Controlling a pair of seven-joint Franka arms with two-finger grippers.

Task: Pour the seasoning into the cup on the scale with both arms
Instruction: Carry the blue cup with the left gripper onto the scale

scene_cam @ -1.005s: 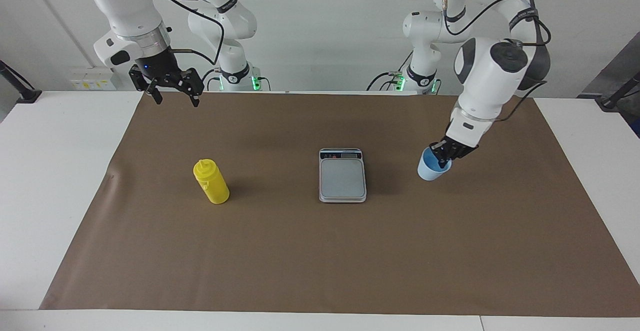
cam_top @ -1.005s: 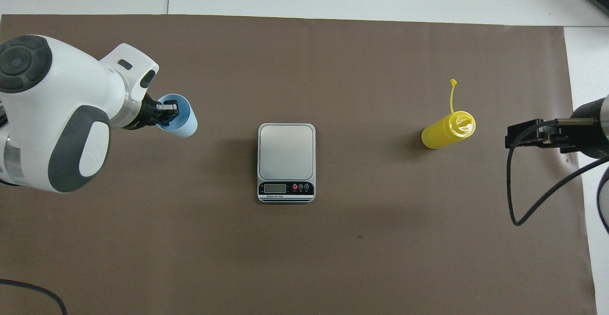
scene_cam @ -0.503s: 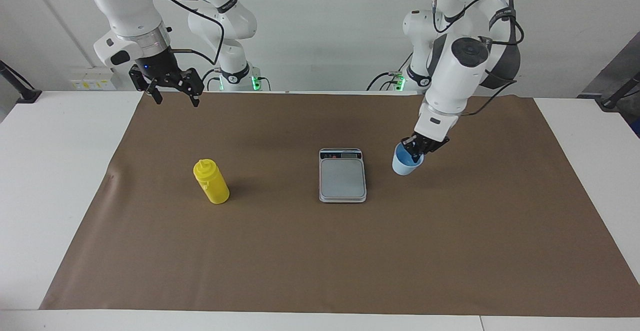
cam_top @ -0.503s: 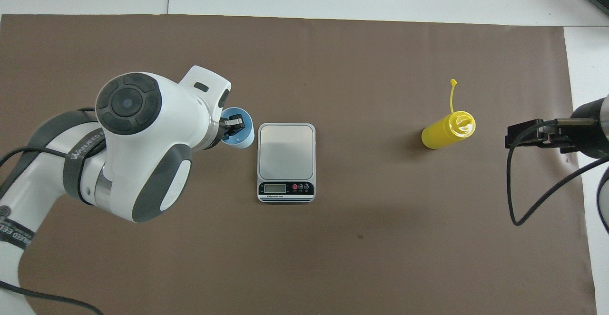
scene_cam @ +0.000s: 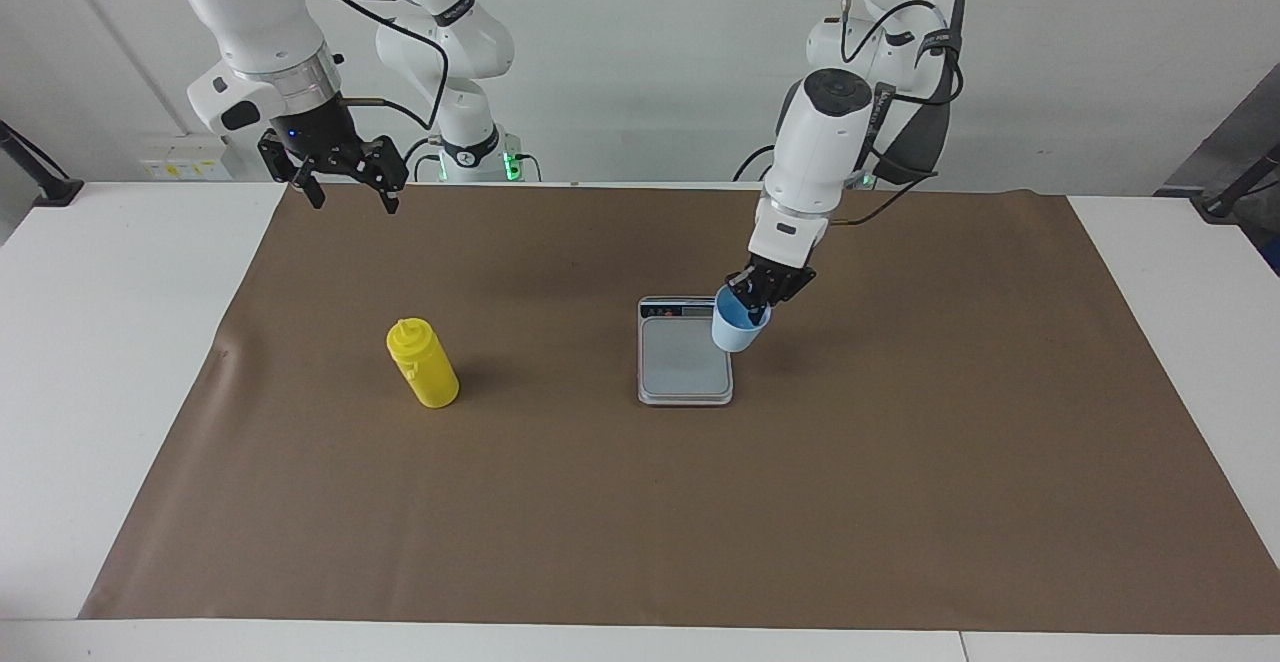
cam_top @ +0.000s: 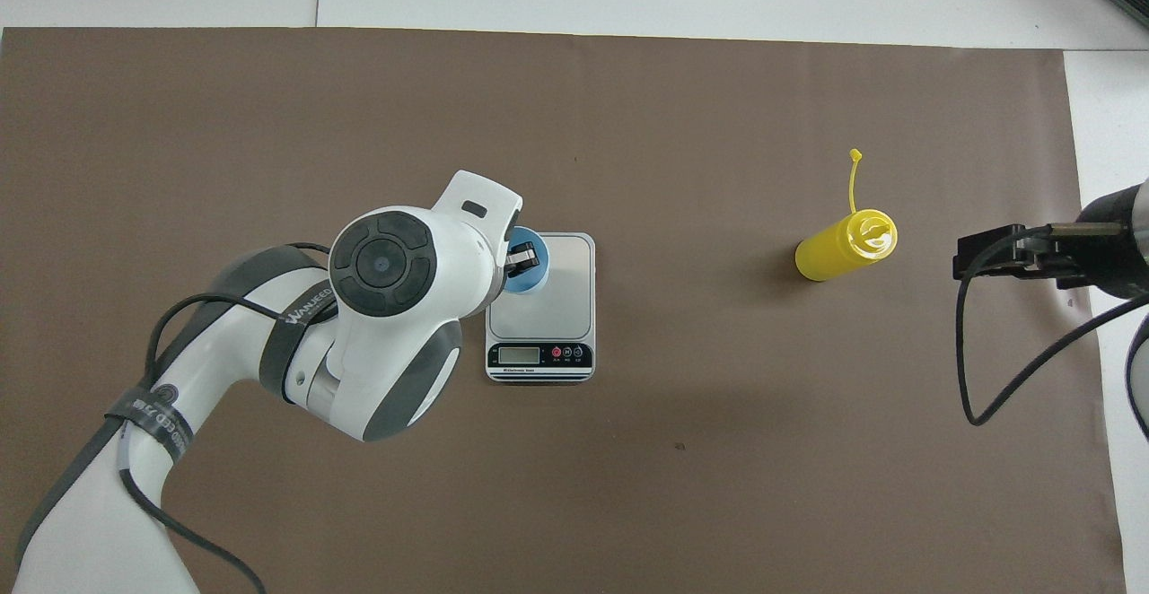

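Next, my left gripper sets the light blue cup on the scale's plate (cam_top: 539,272), away from the scale's display strip.
My left gripper (scene_cam: 757,300) (cam_top: 521,259) is shut on the rim of the light blue cup (scene_cam: 736,330) (cam_top: 530,278), one finger inside it. It holds the cup slightly tilted, just above the edge of the silver scale (scene_cam: 684,364) (cam_top: 555,300) that lies toward the left arm's end. The scale's plate is bare. The yellow seasoning bottle (scene_cam: 424,367) (cam_top: 842,251) stands upright toward the right arm's end, its cap hanging loose on its tether. My right gripper (scene_cam: 354,202) (cam_top: 971,257) waits open, high over the mat's edge at that end, apart from the bottle.
A brown paper mat (scene_cam: 600,502) (cam_top: 682,486) covers most of the white table (scene_cam: 110,362). The scale's dark display strip (cam_top: 539,354) faces the robots. A black cable (cam_top: 1005,388) loops down from the right arm.
The left arm has carried the cup from the mat at its own end across to the scale's edge. The right arm, the bottle and the scale have not moved.
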